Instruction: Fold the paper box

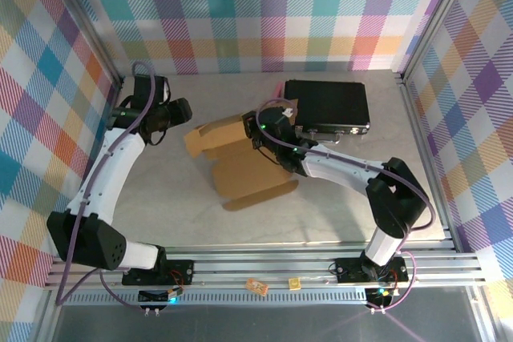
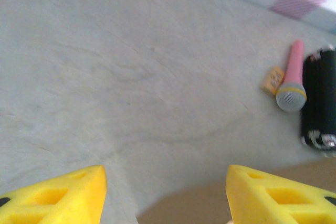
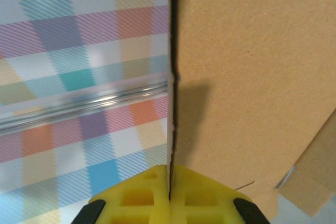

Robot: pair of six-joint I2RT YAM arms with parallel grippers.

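The box's end flap sticks out from the box's panel in the robot's right gripper, so next the left gripper pinches the flap's edge (image 1: 187, 145) while the right gripper holds the panel.
The paper box (image 1: 244, 167) is a brown cardboard sheet lying partly folded in the middle of the table, with a flap raised at its far left. My right gripper (image 1: 263, 135) is at the box's far side, shut on the edge of an upright panel. In the right wrist view the yellow fingers (image 3: 136, 195) pinch that thin edge at the gripper (image 3: 169, 174), and the broad panel face (image 3: 252, 77) lies to its right. My left gripper (image 1: 183, 114) stands open just left of the raised flap. In the left wrist view it (image 2: 165, 177) has bare table between its fingers, with cardboard (image 2: 199, 205) just below.
A black case (image 1: 329, 106) sits close behind the right gripper at the back right. A pink microphone (image 2: 293, 77) and a small tan tag (image 2: 274, 80) lie beyond. Checked walls enclose three sides; an aluminium rail (image 1: 264, 266) runs along the front.
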